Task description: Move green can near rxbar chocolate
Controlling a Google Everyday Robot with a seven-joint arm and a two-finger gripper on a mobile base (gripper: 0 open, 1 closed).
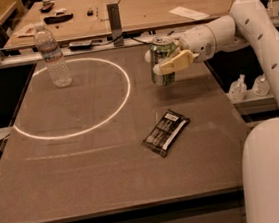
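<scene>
Next, I release the green can on the grey table (199, 111), just beyond the rxbar chocolate's far end.
The green can (163, 60) is upright, held off the grey table (84, 160) at the far right of the tabletop. My gripper (166, 62) reaches in from the right and is shut on the can, one pale finger (176, 62) across its front. The rxbar chocolate (166, 132), a dark flat wrapper with a white strip, lies on the table nearer the camera, below the can and apart from it.
A clear plastic water bottle (52, 56) stands at the far left, on a white ring (125, 92) marked on the table. A wooden bench with papers and small items (117, 5) lies behind. Small bottles (238, 88) sit off the right edge.
</scene>
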